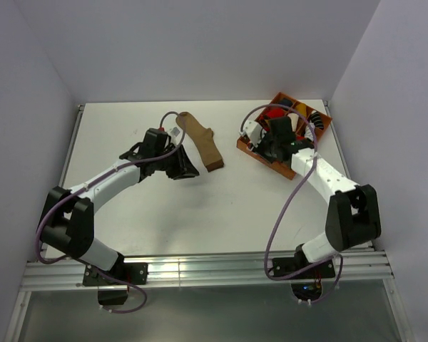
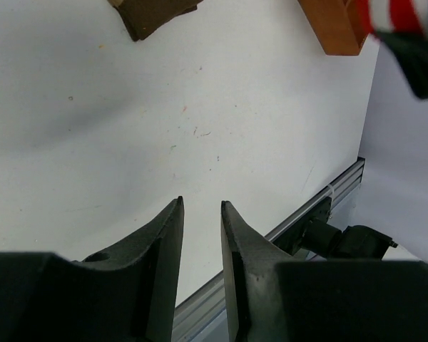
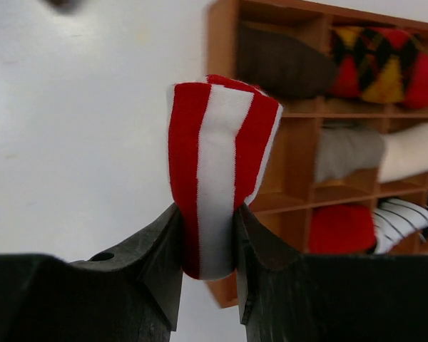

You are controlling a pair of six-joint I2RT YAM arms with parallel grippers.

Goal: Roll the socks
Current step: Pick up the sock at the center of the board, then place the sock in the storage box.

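The red-and-white striped sock will go down in the empty compartment (image 1: 269, 149) (image 3: 278, 165) beside the brown roll, placed there by my right gripper.
The tan-brown sock (image 1: 202, 140) lies flat on the white table, and its end shows at the top of the left wrist view (image 2: 153, 14). My left gripper (image 1: 185, 168) hovers just left of its near end. Its jaws (image 2: 201, 203) are a little apart with nothing between them. My right gripper (image 1: 271, 146) is shut on the red-and-white striped sock (image 3: 217, 164), which is bunched and stands up between the fingers, in front of the wooden box. The striped sock also shows at the top right of the left wrist view (image 2: 399, 14).
An orange wooden compartment box (image 1: 315, 127) stands at the back right and also shows in the right wrist view (image 3: 221, 43). It holds a brown roll (image 3: 278, 64), an argyle roll (image 3: 385, 57), a white roll (image 3: 371, 153) and a red roll (image 3: 339, 228). White walls enclose the table.
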